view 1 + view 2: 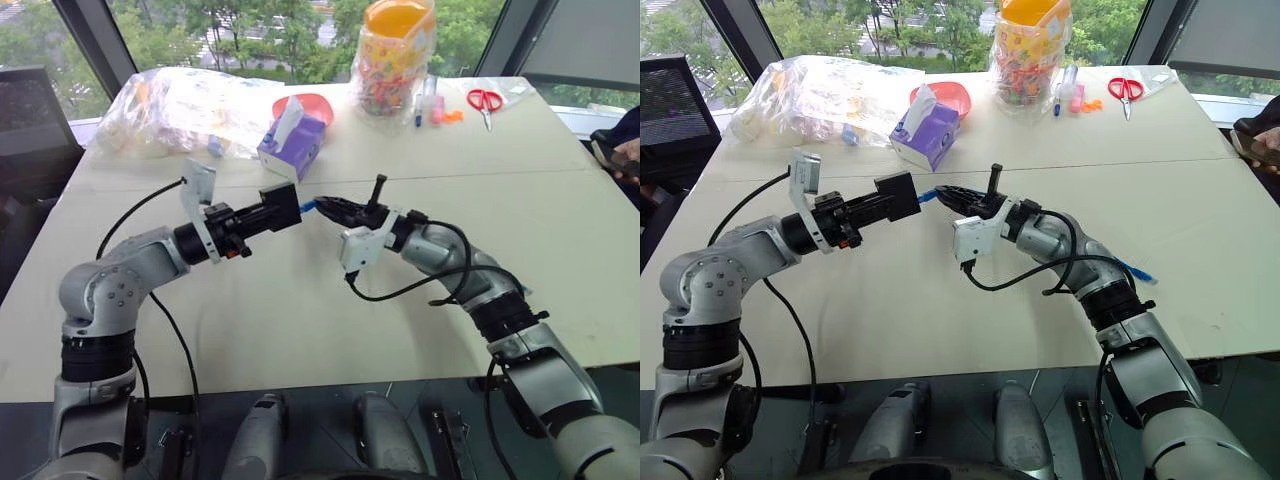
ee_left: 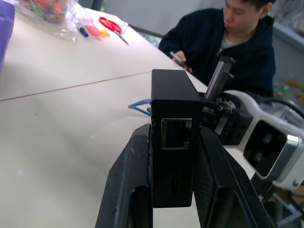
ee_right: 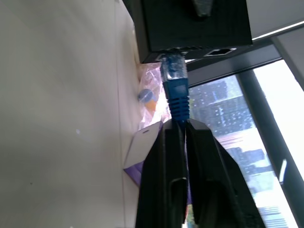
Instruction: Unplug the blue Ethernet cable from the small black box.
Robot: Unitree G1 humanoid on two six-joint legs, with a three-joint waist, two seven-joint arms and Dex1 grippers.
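The right gripper pinches the blue Ethernet cable behind its boot, so it should open, turn, grip the boot [image 3: 177, 90] near the black box, then pull.
My left gripper [image 1: 272, 213] is shut on the small black box [image 1: 281, 207], held level above the table's middle. In the left wrist view the box [image 2: 173, 137] sits clamped between both fingers, an empty port facing the camera. My right gripper [image 1: 326, 207] meets it from the other side, shut on the blue Ethernet cable [image 3: 176, 90] just behind its blue boot. The clear plug sits at a port in the box [image 3: 190, 23]. The rest of the cable trails behind my right arm [image 1: 1137, 270].
A purple tissue box [image 1: 292, 145], red bowl [image 1: 310, 104], plastic bag [image 1: 180, 110] and candy jar [image 1: 397, 55] stand at the table's far side. Red scissors [image 1: 485, 100] lie far right. A person [image 2: 228, 42] sits at the table's right edge.
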